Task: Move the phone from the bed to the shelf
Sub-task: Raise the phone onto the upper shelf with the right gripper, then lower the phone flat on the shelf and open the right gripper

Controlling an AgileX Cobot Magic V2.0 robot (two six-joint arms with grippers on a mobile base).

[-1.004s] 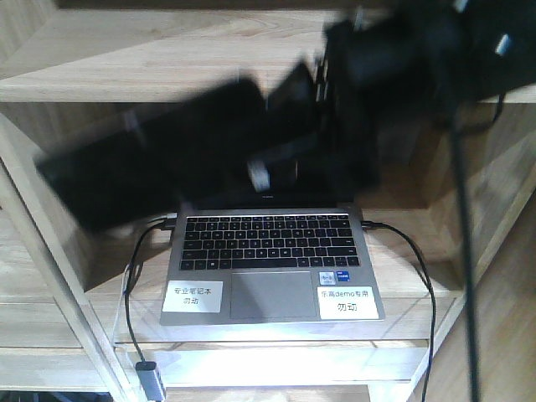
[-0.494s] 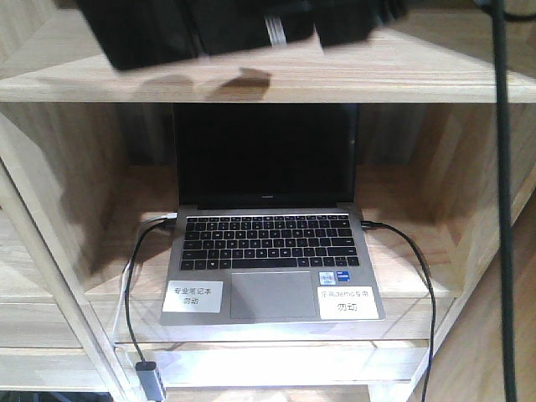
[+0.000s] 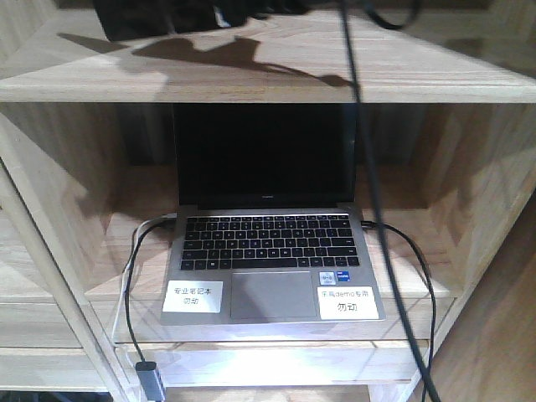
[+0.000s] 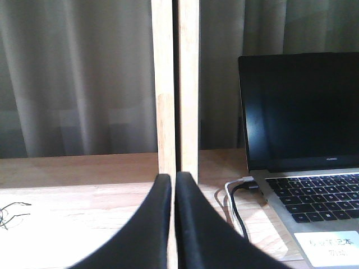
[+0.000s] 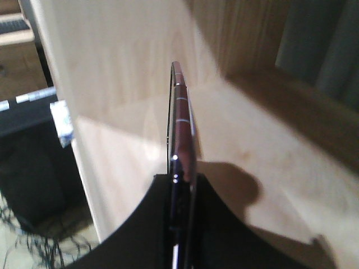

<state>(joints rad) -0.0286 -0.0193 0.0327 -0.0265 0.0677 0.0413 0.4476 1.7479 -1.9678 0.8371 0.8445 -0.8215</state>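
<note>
The phone, hanging just above that board now, will be put down flat by my right gripper on the pale upper board, high (image 3: 154, 14) (image 5: 280, 148) above the white cable.
The phone (image 5: 182, 126) is a thin glossy black slab seen edge-on in the right wrist view, clamped between the black fingers of my right gripper (image 5: 180, 180), which is shut on it. It hangs just above the pale upper board of the shelf (image 5: 258, 162). In the front view only part of the phone (image 3: 155, 18) shows at the top edge, over the shelf's top board (image 3: 276, 75), where it casts a shadow. My left gripper (image 4: 171, 180) is shut with nothing in it, low over a shelf board (image 4: 84, 168) in front of two uprights. The bed is out of view.
An open silver laptop (image 3: 268, 251) with black keys sits in the compartment below, with cables (image 3: 134, 276) plugged into both sides. A black cable (image 3: 368, 193) hangs down in front of it. Grey curtains (image 4: 78, 73) show behind the shelf.
My right arm has lifted the phone from in front of the laptop screen up to the top board. It now shows only at the top edge of the front view.
</note>
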